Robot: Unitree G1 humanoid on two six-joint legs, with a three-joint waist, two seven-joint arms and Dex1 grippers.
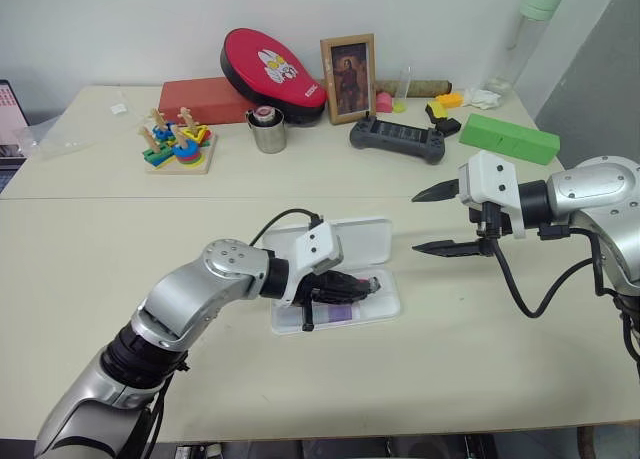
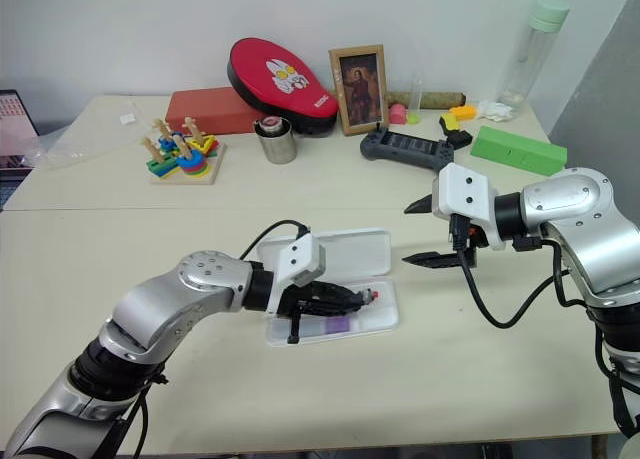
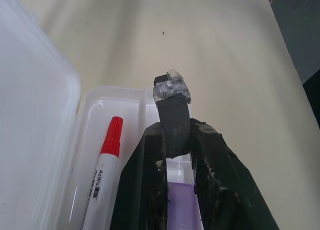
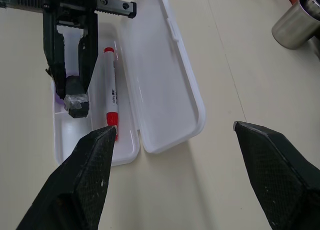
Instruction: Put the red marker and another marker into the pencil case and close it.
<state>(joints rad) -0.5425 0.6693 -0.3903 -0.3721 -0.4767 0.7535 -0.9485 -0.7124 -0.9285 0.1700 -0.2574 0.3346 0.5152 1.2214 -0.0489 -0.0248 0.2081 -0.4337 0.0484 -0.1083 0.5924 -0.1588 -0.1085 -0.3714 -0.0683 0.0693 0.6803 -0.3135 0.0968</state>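
Next, I set the small black object in the tray's small end compartment (image 1: 378, 308) (image 3: 170, 127) next to the red cap with my left gripper.
The pencil case (image 1: 362, 241) lies open in the middle of the table, lid flat on the far side and tray toward me. In the tray, along the lid side, rests the red marker (image 3: 107, 160), its red cap showing. Beside it a lavender marker (image 3: 181, 210) lies under my left gripper (image 3: 175, 135). That gripper hangs low over the tray, shut on a small black stubby object (image 3: 172, 102) with a greyish tip. My right gripper (image 1: 418, 222) hovers open and empty, just right of the case and above the table.
Along the back of the table stand a wooden stacking toy (image 1: 178, 144), a metal cup (image 1: 267, 131), a red box with a red pad, a picture frame (image 1: 347, 77), a black game controller (image 1: 397, 137), a green box (image 1: 508, 137) and a bottle (image 1: 530, 29).
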